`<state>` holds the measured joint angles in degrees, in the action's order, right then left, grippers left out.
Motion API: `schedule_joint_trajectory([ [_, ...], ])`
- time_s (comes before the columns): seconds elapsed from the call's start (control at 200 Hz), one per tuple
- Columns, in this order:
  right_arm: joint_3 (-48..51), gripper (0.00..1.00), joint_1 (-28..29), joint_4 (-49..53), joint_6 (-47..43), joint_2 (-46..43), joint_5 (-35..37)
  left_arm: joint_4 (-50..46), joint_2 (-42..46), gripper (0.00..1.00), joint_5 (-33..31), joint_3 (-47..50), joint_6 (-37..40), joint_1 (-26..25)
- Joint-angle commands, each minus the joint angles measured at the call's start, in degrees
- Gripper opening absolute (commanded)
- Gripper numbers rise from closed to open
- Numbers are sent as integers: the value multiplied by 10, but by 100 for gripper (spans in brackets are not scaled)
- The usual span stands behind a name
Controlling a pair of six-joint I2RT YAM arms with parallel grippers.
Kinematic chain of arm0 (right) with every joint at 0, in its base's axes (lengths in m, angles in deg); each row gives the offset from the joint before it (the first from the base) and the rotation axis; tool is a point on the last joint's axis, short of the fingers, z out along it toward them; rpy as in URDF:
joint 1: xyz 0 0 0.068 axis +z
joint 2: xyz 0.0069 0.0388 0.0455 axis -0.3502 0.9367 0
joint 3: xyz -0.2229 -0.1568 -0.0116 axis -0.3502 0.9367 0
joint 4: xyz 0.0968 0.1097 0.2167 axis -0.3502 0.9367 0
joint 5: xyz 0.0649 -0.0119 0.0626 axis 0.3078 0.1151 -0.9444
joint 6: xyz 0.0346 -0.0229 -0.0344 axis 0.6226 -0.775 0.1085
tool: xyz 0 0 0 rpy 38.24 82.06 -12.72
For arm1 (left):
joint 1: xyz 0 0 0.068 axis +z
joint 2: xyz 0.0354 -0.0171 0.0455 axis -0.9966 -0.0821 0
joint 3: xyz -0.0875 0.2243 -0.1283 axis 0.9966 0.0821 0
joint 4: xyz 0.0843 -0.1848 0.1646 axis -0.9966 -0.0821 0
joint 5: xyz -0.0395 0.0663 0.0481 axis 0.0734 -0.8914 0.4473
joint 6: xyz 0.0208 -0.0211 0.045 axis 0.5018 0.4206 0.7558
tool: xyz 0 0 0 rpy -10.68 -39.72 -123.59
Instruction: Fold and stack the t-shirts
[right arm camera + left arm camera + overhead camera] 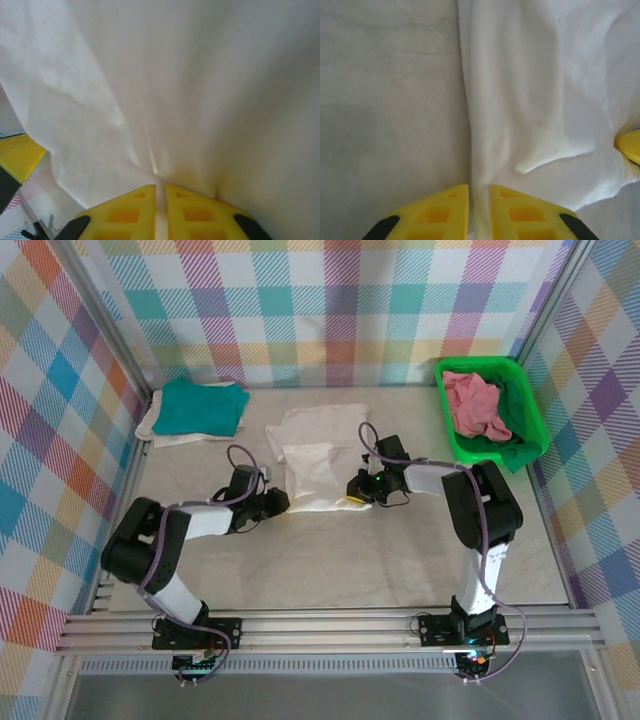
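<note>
I will open my left gripper and pinch farther into the cloth [502,177] before folding, because it has only a narrow bit of the white t-shirt's side edge.
A white t-shirt [315,465], partly folded into a rough square, lies at the table's middle. My left gripper [277,502] is at the shirt's near left edge. In the left wrist view its yellow fingers [440,210] stand close together with the edge of the white t-shirt [535,100] lying loose between them. My right gripper [358,490] is at the near right edge. In the right wrist view its jaws are nearly together on a gathered fold of the white t-shirt [175,75], lifted slightly. A teal t-shirt [205,405] lies folded on a cream one [160,432] at the back left. A pink t-shirt [475,405] is crumpled in the basket.
The green plastic basket [490,364] stands at the back right corner. Bare table [400,560] stretches in front of the white shirt. Checked walls close in the back and both sides. A metal rail [330,625] runs along the near edge.
</note>
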<state>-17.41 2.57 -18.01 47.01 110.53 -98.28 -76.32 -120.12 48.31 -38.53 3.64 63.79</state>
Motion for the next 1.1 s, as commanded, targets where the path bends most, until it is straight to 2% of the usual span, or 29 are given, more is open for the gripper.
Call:
schedule_joint_trajectory([
  [0.0, 17, 24, -1, 57, 13, -74, 27, -89, 62, 27, -19, -8, -17, -4],
  [0.12, 24, 29, -7, 68, 43, -84, 39, -118, 39, 36, 11, -35, -29, 1],
  [0.22, 33, 30, -7, 55, 54, -89, 47, -98, -1, 43, 53, -52, -46, -4],
  [0.305, 34, 35, -7, 66, 55, -92, 70, -105, -15, 53, 41, -61, -45, -21],
  [0.575, 42, 37, -10, 44, 57, -88, 67, -114, -49, 56, 33, -89, -41, -48],
  [0.825, 54, 37, -11, 45, 62, -98, 76, -105, -82, 52, 33, -112, -41, -64],
  [0.975, 84, 39, -22, 45, 84, -143, 109, -106, -91, 40, 22, -111, -39, -66],
  [1.095, 96, 39, -47, 49, 83, -156, 85, -97, -99, 25, 23, -113, -40, -67],
])
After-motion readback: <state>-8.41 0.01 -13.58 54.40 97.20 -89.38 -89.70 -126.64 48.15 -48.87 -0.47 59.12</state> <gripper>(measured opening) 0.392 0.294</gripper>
